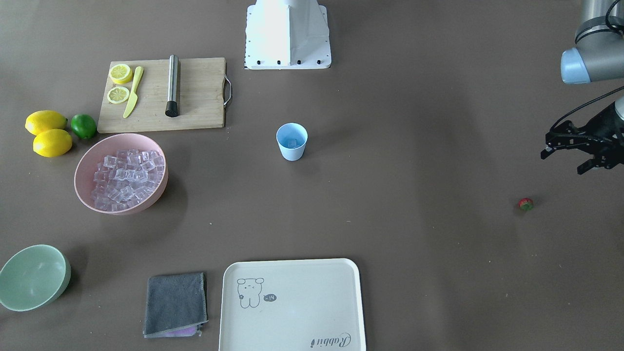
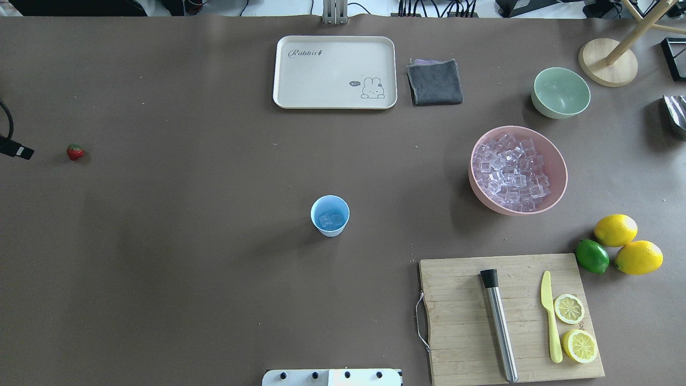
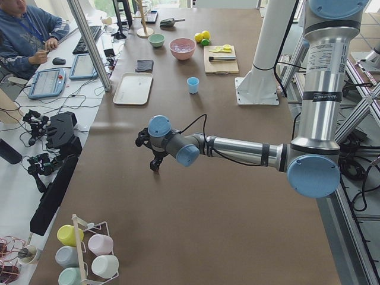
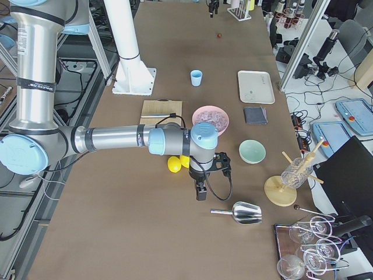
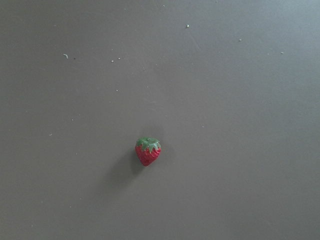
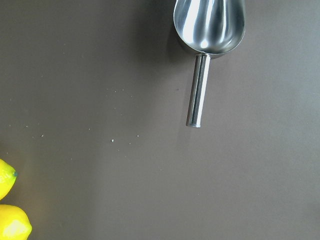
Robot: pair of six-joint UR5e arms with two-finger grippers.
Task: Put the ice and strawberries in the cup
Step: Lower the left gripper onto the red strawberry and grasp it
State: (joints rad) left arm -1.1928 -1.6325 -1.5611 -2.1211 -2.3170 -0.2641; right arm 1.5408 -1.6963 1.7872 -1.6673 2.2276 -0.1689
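My left gripper should close on the red sides [image 1: 525, 202] [image 5: 147, 154] of the strawberry, beside the strawberry's green leaves.
The light-blue cup [image 2: 329, 215] stands upright mid-table with a few ice cubes [image 2: 330, 219] in its bottom; it also shows in the front view [image 1: 292, 141]. More ice [image 2: 512, 171] fills the pink bowl [image 2: 557, 161]. The strawberry [image 2: 75, 151] lies alone on the table at the far left, and shows below the left wrist camera [image 5: 148, 151]. My left gripper [image 1: 560, 164] hovers open and empty near the strawberry [image 1: 526, 204], above and beside it. My right gripper [image 4: 200, 192] shows only in the right side view, near a metal scoop [image 6: 210, 25]; I cannot tell whether it is open or shut.
A cutting board [image 2: 509, 316] holds a muddler, a yellow knife and two lemon halves. Two lemons [image 2: 627, 244] and a lime [image 2: 592, 256] lie beside it. A pale green bowl [image 2: 560, 92], a grey cloth [image 2: 434, 82] and a cream tray [image 2: 335, 72] stand at the far side.
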